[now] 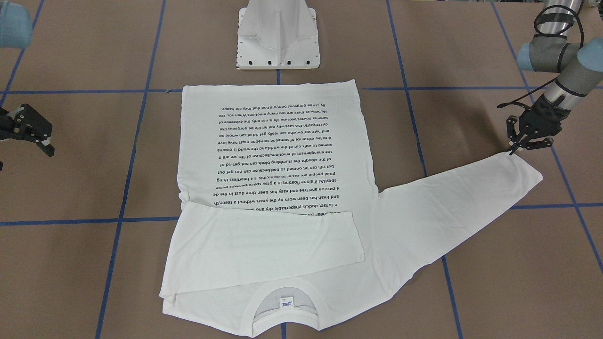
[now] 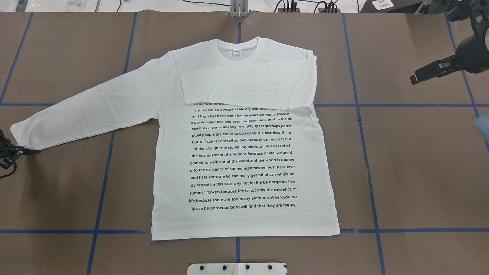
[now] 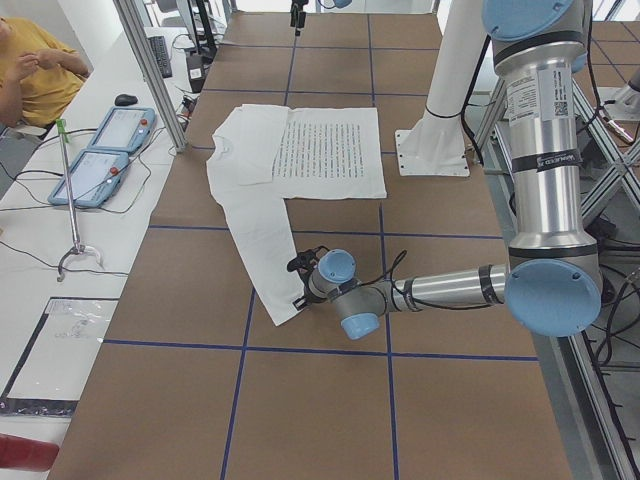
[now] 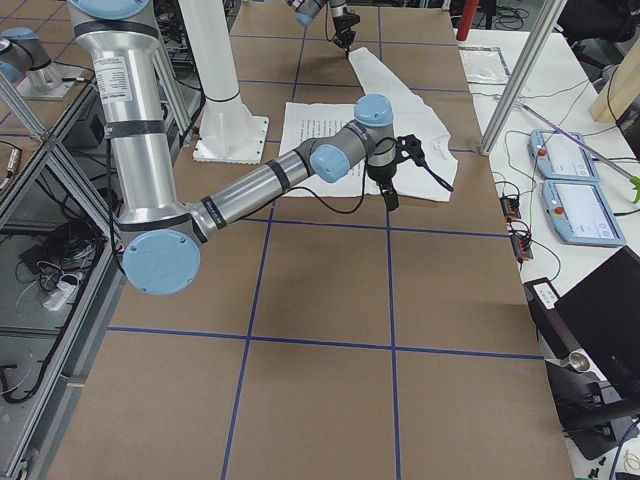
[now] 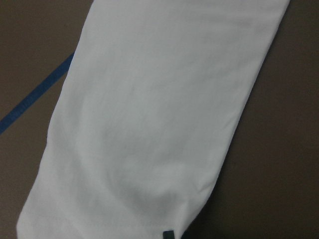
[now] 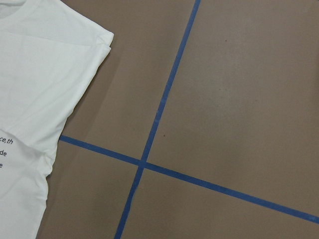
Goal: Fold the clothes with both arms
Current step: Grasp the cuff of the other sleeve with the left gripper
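Next, my left gripper lets go of the outstretched sleeve's cuff on the chest text (image 1: 224, 188) beside the folded sleeve's shoulder end.
The white long-sleeved T-shirt (image 1: 278, 155) lies flat, text side up, with its collar (image 2: 221, 51) and neck label (image 1: 286, 301) at the far edge (image 2: 240, 152). One sleeve (image 2: 248, 86) is folded across the chest. The other sleeve (image 2: 88, 110) stretches out to my left. My left gripper (image 1: 512, 149) is down at that sleeve's cuff and shut on its corner; the wrist view shows the cuff (image 5: 159, 109) and one fingertip (image 5: 168, 234). My right gripper (image 1: 47, 143) hangs open and empty above the table, off the shirt's right side (image 2: 414, 79).
The white pedestal (image 1: 278, 37) stands just behind the shirt's hem. Blue tape lines (image 6: 159, 109) cross the brown table. Beyond the far edge are a side bench with two tablets (image 3: 100, 150) and a seated person (image 3: 30, 70).
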{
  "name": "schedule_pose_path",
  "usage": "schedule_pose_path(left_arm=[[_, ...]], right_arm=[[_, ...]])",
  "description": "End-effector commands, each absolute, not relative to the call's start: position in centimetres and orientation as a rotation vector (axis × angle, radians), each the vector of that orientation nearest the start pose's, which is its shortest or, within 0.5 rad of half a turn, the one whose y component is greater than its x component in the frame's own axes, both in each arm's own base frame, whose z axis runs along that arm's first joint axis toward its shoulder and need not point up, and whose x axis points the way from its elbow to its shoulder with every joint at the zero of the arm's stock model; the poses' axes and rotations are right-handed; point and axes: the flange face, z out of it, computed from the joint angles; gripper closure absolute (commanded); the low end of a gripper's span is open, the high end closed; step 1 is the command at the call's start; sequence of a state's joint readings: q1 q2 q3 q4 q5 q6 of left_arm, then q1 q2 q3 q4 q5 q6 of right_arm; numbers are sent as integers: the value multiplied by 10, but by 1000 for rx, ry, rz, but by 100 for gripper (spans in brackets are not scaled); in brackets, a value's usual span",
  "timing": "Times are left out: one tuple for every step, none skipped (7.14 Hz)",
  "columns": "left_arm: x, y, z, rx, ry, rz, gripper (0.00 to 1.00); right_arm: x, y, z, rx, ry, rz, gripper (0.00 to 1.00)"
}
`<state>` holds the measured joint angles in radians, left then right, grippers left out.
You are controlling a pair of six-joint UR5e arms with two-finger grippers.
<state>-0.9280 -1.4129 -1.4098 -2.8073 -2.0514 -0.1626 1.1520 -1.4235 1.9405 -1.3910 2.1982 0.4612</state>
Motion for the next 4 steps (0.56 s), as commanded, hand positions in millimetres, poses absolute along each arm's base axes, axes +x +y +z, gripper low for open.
schedule_pose_path(left_arm=[[196, -404, 666, 675, 819, 679, 100], [184, -426, 639, 738, 823, 630, 100], [166, -468, 602, 795, 854, 501, 100], [174, -492, 571, 778, 924, 402, 100]], right_arm=[[-148, -516, 386, 354, -831, -179, 0], [-148, -516, 386, 354, -831, -179, 0], [-148, -516, 386, 354, -831, -179, 0], [-148, -516, 386, 354, -833, -178, 0]])
